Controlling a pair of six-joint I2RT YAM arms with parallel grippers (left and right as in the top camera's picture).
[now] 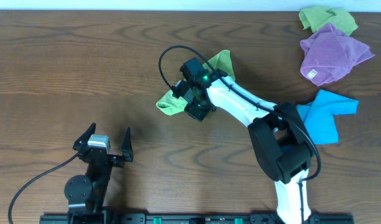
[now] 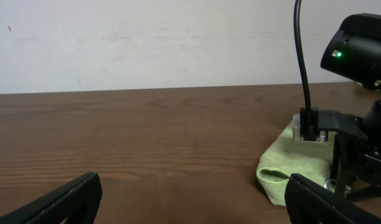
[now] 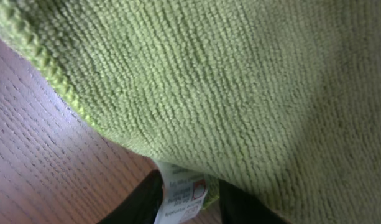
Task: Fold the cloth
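Observation:
My right gripper is above the bunched lime-green cloth, so it should grab the cloth by the white tag (image 3: 181, 194), then lift it and swing it out before folding.
The lime-green cloth (image 1: 171, 102) lies bunched at the table's middle, partly under my right arm; another part shows behind the arm (image 1: 221, 61). My right gripper (image 1: 193, 98) is shut on the cloth. In the right wrist view the cloth (image 3: 227, 81) fills the frame and its white tag (image 3: 183, 196) hangs between the fingers (image 3: 189, 199). In the left wrist view the cloth (image 2: 296, 165) lies at the right beneath the right gripper. My left gripper (image 1: 103, 144) is open and empty near the front left; its fingers frame bare table (image 2: 190, 199).
At the back right lie a second green cloth (image 1: 327, 18), a purple cloth (image 1: 333, 55) and a blue cloth (image 1: 327, 115). The right arm's base (image 1: 286, 152) stands front right. A black cable (image 1: 171, 59) loops above the right gripper.

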